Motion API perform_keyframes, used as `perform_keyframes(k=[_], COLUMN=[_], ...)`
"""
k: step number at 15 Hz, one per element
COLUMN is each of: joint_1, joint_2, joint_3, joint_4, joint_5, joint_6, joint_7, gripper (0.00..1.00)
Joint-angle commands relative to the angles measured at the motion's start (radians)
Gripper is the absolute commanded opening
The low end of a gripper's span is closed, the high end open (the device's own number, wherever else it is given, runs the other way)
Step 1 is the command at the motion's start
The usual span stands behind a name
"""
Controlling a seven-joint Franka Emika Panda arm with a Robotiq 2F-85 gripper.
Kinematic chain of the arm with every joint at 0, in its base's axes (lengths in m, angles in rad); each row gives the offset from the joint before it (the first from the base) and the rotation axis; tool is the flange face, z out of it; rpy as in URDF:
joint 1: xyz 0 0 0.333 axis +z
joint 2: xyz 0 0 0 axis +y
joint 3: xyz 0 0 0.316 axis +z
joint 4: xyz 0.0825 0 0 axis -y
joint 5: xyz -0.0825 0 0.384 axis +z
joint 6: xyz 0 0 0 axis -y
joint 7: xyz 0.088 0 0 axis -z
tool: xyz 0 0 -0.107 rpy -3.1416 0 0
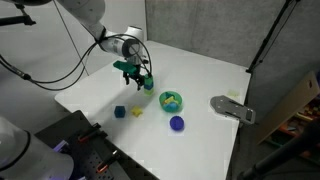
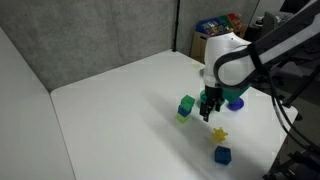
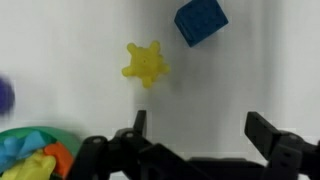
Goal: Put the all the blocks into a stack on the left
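Note:
I will next move my gripper to the blue cube near the yellow star-shaped piece and close it on the cube's opposite sides (image 1: 120,112) (image 3: 201,21).
My gripper (image 3: 200,135) is open and empty, hovering over the white table; it also shows in both exterior views (image 1: 138,78) (image 2: 208,110). A green block (image 2: 187,103) rests on a blue block atop a paler yellow-green piece (image 2: 181,116) right beside the gripper; it also shows in an exterior view (image 1: 122,66) and is out of the wrist view. A blue cube (image 3: 200,20) (image 1: 119,112) (image 2: 222,155) and a yellow star-shaped piece (image 3: 146,63) (image 1: 137,112) (image 2: 218,133) lie apart on the table beyond the fingers.
A green bowl (image 1: 171,100) (image 3: 30,155) holding colourful pieces stands near a purple ball (image 1: 177,123) (image 3: 4,95). A grey flat object (image 1: 232,108) lies near the table edge. A grey wall and a white wall border the white table (image 1: 200,70).

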Motion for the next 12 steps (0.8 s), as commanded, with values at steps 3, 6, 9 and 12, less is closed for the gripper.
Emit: perform_keyframes(k=[3,6,9,12], joint_1=[0.035,0.011,0.028,0.04], joint_2=[-0.029,-0.021,0.0,0.0], joint_3=[-0.013,0.013,0.001,-0.009], joint_4=[-0.12,-0.135,-0.119,-0.126], joint_5=[-0.003,0.034,0.017,-0.004], joint_6=[0.089,0.073,0.075,0.082], joint_7=[0.164,0.126,0.144,0.159], gripper=[1.0,1.0,1.0,1.0])
